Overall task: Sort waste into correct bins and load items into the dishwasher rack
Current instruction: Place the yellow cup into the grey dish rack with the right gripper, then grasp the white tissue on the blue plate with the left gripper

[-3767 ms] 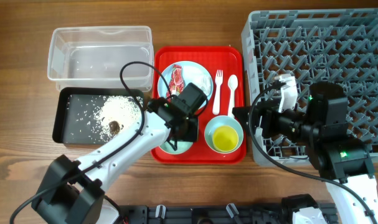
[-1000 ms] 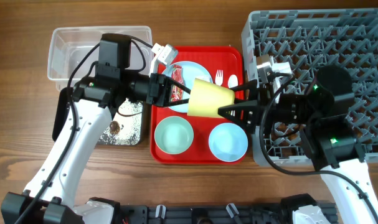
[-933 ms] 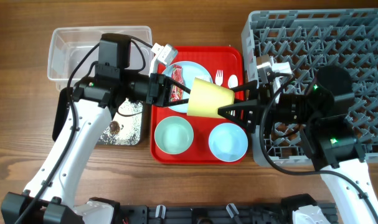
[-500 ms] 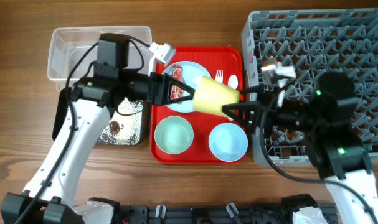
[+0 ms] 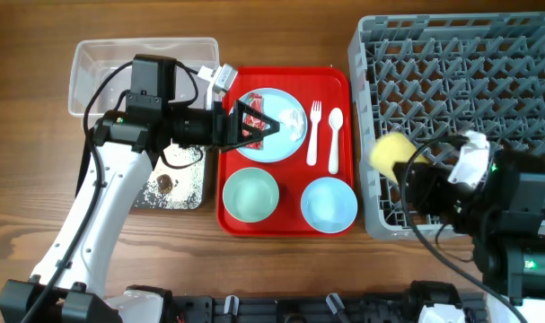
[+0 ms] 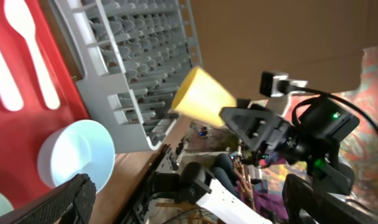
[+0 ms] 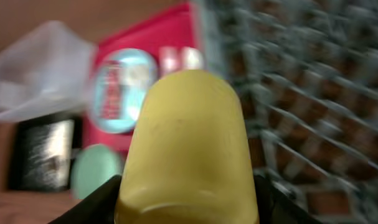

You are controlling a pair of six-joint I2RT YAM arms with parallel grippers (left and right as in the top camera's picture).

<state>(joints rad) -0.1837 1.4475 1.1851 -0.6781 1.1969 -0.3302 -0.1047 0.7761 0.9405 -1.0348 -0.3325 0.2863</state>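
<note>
The white tissue point(image 5: 293, 122) lies on the light-blue plate between the red wrapper and the white fork, and my left gripper needs to close on it there.
My right gripper point(image 5: 403, 167) is shut on the small yellow cup point(image 5: 390, 152), which it holds on its side above the left edge of the grey dishwasher rack point(image 5: 470, 81). The cup fills the right wrist view point(image 7: 187, 143). My left gripper point(image 5: 259, 126) is open above the light-blue plate point(image 5: 288, 130), where the red wrapper point(image 5: 253, 117) lies. The mint bowl point(image 5: 250, 196), light-blue bowl point(image 5: 329, 204), white fork point(image 5: 313, 133) and spoon point(image 5: 334, 136) sit on the red tray point(image 5: 285, 226). Rice grains point(image 5: 155, 184) and a brown scrap point(image 5: 167, 184) lie in the black tray point(image 5: 193, 199). A crumpled white tissue lies on the light-blue plate.
The clear plastic tub point(image 5: 110, 67) stands at the back left, beside the red tray. My left arm crosses over the black tray. The left wrist view looks across the light-blue bowl point(image 6: 76, 155) toward the rack point(image 6: 139, 56) and the held cup point(image 6: 201, 94).
My right gripper has carried the yellow cup to the right, from above the red tray to over the rack's left edge. My left gripper has drawn back slightly to the left.
</note>
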